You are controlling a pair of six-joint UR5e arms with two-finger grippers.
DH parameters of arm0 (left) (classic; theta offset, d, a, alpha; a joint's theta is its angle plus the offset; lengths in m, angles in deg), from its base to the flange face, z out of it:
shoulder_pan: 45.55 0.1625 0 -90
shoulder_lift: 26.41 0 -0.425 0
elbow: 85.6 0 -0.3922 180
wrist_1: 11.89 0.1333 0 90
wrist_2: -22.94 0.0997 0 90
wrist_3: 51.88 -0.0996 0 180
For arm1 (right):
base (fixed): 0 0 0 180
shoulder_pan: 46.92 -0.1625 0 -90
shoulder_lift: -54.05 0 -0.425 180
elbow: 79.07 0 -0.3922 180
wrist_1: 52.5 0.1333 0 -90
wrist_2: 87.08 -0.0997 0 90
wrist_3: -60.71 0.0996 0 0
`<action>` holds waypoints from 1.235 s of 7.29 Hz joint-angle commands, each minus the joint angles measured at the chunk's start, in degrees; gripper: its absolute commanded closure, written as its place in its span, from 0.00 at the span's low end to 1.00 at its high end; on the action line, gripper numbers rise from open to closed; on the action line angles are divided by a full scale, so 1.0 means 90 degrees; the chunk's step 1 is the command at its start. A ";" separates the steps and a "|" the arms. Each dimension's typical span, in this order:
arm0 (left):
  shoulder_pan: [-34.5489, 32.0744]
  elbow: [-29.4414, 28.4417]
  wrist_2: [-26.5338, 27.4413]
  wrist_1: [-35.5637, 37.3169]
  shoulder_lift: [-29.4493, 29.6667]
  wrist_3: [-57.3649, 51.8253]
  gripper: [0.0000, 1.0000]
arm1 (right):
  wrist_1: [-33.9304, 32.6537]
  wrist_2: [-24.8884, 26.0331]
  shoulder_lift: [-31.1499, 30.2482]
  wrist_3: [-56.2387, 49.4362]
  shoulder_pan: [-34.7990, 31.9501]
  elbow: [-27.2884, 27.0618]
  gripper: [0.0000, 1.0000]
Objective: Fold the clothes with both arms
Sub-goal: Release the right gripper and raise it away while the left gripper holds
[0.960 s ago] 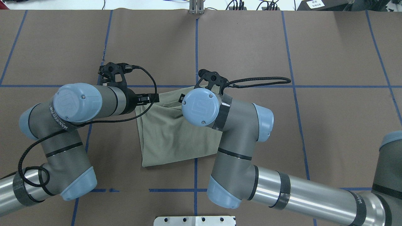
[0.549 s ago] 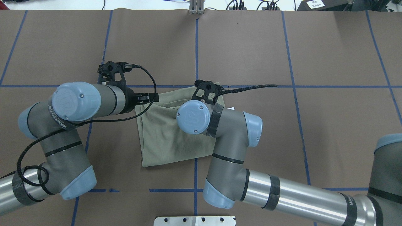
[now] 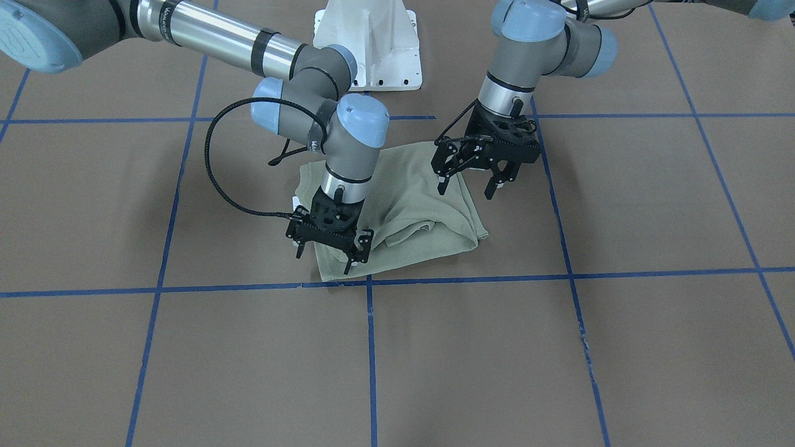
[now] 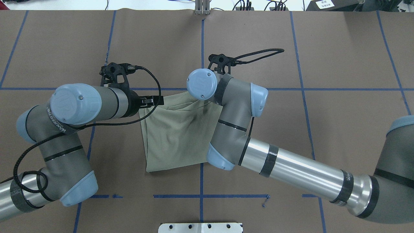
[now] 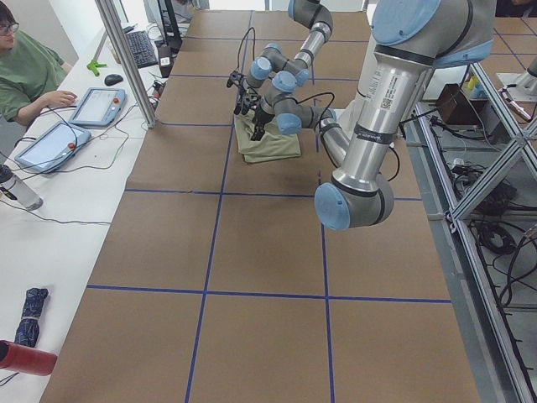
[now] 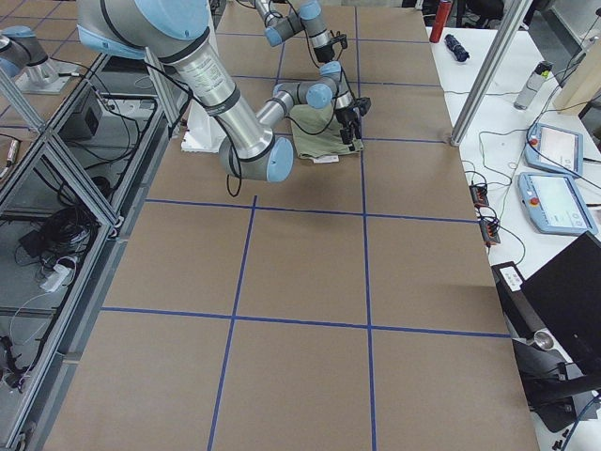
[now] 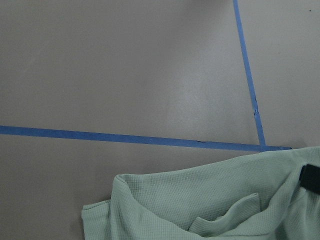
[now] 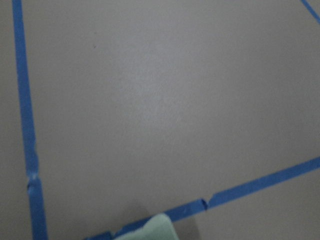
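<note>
The shirt's far edge slants away from the blue tape line, so my left gripper needs to grab the top layer point(image 3: 441, 212) and pull the shirt straighter.
The sage-green shirt point(image 3: 422, 198) lies folded into a rough rectangle on the brown table, also seen in the overhead view point(image 4: 174, 136). My left gripper point(image 3: 466, 189) is open and empty; it hovers well above one far corner of the shirt, the left one in the overhead view point(image 4: 155, 101). My right gripper point(image 3: 323, 262) is open and empty, low over the other far corner; its wrist hides it in the overhead view. The left wrist view shows the shirt's rumpled far edge point(image 7: 200, 205). The right wrist view shows only a shirt corner point(image 8: 150, 227). A white tag point(image 3: 294, 200) peeks out beside the right gripper.
The white pedestal base point(image 3: 369, 49) stands at the robot's side of the table. Blue tape lines point(image 3: 472, 276) mark a grid on the brown cover. An operator point(image 5: 29, 71) sits at a side table with tablets, beyond the table's far edge.
The right wrist has swung from over the shirt's middle out to its far edge, uncovering the cloth. The left arm has hardly moved.
</note>
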 commanded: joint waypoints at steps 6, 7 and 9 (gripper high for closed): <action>0.0152 -0.0955 0.0096 0.0009 0.0373 0.0906 0.03 | 0.0028 -0.1605 -0.0280 -0.1055 -0.1352 -0.0815 0.00; 0.0161 -0.1063 0.0096 -0.0049 0.0442 0.1518 0.14 | 0.0028 -0.1605 -0.0329 -0.1055 -0.1342 -0.0855 0.00; 0.0356 -0.1404 0.0328 -0.0614 0.0501 0.2120 0.21 | 0.0028 -0.1605 -0.0320 -0.1055 -0.1333 -0.0856 0.00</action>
